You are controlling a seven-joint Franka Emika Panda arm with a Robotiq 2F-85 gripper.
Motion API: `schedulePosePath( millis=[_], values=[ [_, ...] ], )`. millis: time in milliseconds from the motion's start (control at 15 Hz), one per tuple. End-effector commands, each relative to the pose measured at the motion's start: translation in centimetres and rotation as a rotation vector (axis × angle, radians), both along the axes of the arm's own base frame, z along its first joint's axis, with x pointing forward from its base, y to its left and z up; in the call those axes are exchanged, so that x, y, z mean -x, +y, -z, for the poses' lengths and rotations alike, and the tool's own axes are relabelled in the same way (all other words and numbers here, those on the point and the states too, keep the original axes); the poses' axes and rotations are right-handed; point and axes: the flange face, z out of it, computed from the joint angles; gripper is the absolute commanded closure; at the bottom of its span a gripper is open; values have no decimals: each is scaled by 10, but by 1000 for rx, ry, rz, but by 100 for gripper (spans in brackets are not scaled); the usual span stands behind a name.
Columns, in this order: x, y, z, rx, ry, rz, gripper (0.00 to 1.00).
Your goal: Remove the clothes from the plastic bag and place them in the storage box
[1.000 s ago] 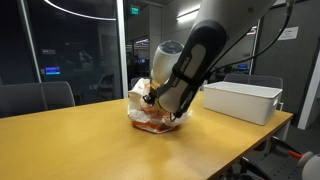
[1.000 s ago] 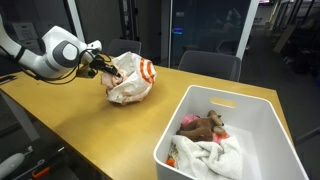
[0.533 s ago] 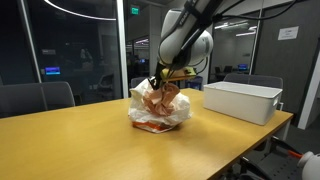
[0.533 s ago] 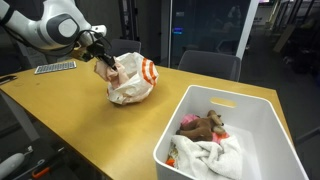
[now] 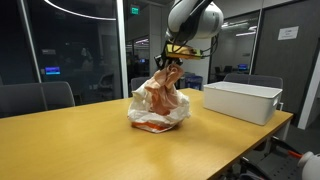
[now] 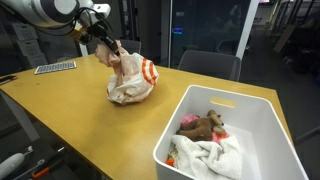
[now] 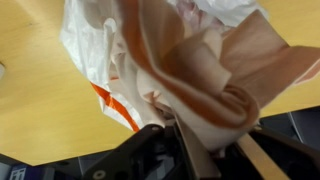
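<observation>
Next, my gripper releases the peach-pink cloth in the middle of the white storage box [image 5: 238,90], between the box's long sides. The cloth is now stretched up out of the bag's mouth.
A white plastic bag [image 5: 158,112] with orange print lies on the wooden table; it also shows in the other exterior view [image 6: 135,85] and the wrist view [image 7: 95,55]. My gripper [image 5: 172,63] is shut on a peach-pink cloth [image 5: 163,88] and holds it stretched up out of the bag's mouth; the cloth shows too in an exterior view [image 6: 122,58] and fills the wrist view [image 7: 215,80]. The gripper [image 6: 103,38] is above the bag. The white storage box [image 6: 262,112] stands apart, holding a brown stuffed toy [image 6: 203,126] and a white cloth [image 6: 210,155].
The storage box [image 5: 242,100] sits near the table's end. Chairs stand behind the table [image 5: 45,95]. A keyboard [image 6: 55,67] lies at the far side. Glass walls surround the room.
My gripper has risen from the bag's mouth, pulling the peach-pink cloth upward out of the bag. The bag stays on the table.
</observation>
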Motion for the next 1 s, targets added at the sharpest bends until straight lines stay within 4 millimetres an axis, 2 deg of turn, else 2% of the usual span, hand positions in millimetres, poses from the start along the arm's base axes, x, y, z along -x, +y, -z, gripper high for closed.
schedulePosePath(
  millis=[0, 400, 800, 933],
  values=[
    [6, -21, -42, -48, -79, 107, 95],
    [17, -74, -102, -101, -171, 300, 95],
    [27, -122, -143, -226, -229, 458, 95],
    [30, -139, -154, -238, -302, 547, 95]
  ],
)
